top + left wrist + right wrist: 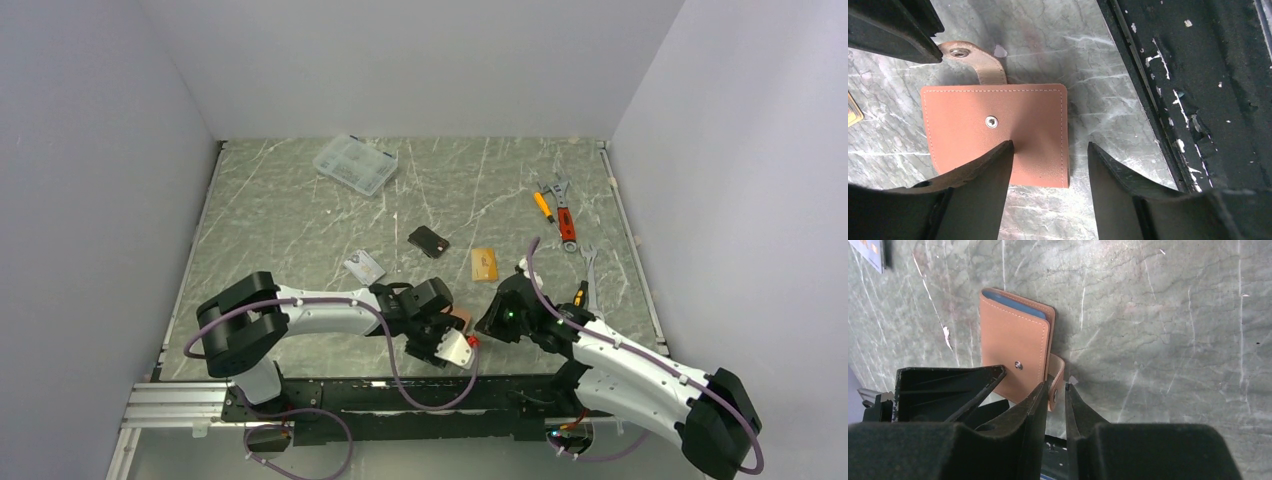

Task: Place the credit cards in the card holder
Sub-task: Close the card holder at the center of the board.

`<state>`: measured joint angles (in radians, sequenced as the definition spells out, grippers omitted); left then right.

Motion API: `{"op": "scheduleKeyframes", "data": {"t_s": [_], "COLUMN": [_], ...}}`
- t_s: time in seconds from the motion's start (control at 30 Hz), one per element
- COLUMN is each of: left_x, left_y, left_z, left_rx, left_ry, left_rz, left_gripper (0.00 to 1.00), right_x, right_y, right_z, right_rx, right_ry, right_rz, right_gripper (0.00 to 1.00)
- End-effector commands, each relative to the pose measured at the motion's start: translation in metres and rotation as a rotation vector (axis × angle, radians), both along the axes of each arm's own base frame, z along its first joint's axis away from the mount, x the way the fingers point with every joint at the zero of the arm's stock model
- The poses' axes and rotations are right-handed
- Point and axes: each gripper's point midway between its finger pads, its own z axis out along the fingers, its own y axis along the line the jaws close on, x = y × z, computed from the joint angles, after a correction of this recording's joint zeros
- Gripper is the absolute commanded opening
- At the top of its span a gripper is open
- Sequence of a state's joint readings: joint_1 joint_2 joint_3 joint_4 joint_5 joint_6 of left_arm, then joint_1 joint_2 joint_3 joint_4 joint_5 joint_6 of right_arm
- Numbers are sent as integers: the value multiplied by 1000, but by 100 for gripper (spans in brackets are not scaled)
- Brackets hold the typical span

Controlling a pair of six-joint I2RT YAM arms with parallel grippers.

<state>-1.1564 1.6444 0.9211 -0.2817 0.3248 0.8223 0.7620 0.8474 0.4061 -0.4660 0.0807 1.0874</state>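
Note:
I see the tab's end curling away from the card holder's snap, so next I close my right gripper on the tab's end and fold it onto that snap [991, 121].
The pinkish-brown card holder [462, 318] lies flat near the table's front edge, between both grippers. In the left wrist view the holder [993, 125] shows its snap, with its tab [985, 67] curling away. My left gripper [1049, 147] is open and empty, one finger over the holder and one beside its edge. My right gripper [1057, 386] is slightly open at the tab's end, with the holder [1015, 340] just beyond. The silver-grey card [364, 265], black card [428, 241] and orange-gold card [485, 264] lie apart on the table farther back.
A clear compartment box [355, 163] sits at the back left. Wrenches and a screwdriver [560, 210] lie at the back right, with another wrench [588, 265] near my right arm. A black rail [1198, 100] runs along the near table edge.

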Motion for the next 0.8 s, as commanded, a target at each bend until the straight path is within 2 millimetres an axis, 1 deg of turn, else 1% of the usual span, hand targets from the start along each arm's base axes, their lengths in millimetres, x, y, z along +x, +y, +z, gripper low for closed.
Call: {"op": "scheduleKeyframes", "data": {"t_s": [0.0,0.07,0.17,0.27,0.5,0.67,0.77], "left_x": [-5,-8,-8,-5,0,0,-1], "left_y": [-1,2,3,2,2,5,6], "left_z": [7,3,-1,-4,-5,-6,-6], "left_rx": [-31,-13,-4,1,7,20,18], "left_ry": [-42,-47,-78,-105,-145,-148,-143], "left_rz": [-14,-14,-9,8,23,24,23], "left_gripper": [58,51,44,39,38,37,37], "right_x": [-1,-1,3,1,-6,-9,-7], "right_y": [5,8,12,17,15,14,11], "right_z": [12,15,21,26,19,14,15], "right_rx": [19,30,44,52,-18,-60,-79], "right_ry": [15,16,8,35,118,159,154], "right_rz": [35,44,46,74,113,135,133], "right_gripper": [24,25,25,25,25,22,21]}}
